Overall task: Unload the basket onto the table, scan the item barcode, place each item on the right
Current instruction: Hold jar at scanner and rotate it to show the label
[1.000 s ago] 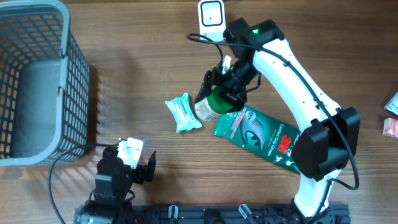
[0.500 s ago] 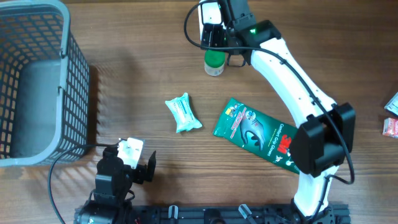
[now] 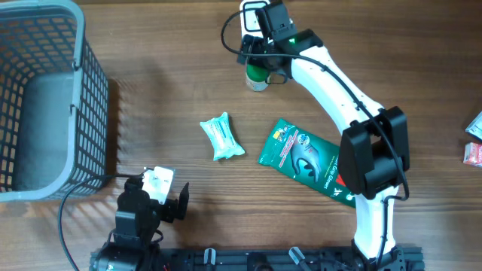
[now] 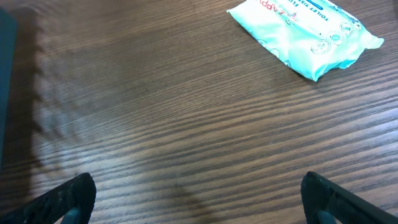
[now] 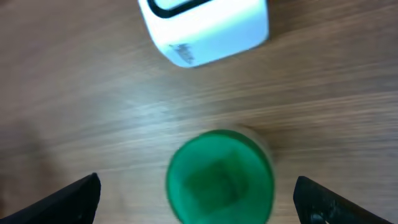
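The bottle is standing upright near the barcode scanner, so next my right gripper grabs its green cap (image 3: 257, 73), pulls the bottle back and turns it before scanning.
A small bottle with a green cap (image 3: 258, 77) stands upright on the table just in front of the white barcode scanner (image 3: 254, 16). My right gripper (image 3: 265, 59) hovers over it, open. In the right wrist view the green cap (image 5: 219, 176) sits between the spread fingers of that gripper (image 5: 199, 195) without touching either one, and the scanner (image 5: 202, 28) lies just beyond. My left gripper (image 3: 162, 197) rests open near the front edge of the table; in its wrist view the left gripper (image 4: 199, 200) holds nothing.
A pale blue tissue pack (image 3: 223, 136) lies mid-table and also shows in the left wrist view (image 4: 305, 28). A green 3M glove packet (image 3: 309, 162) lies to its right. A grey wire basket (image 3: 45, 98) fills the left side. Small packets (image 3: 474, 139) sit at the right edge.
The right arm carried the green-capped bottle from beside the tissue pack to the back by the scanner, set it upright and opened its jaws. The left arm stayed still.
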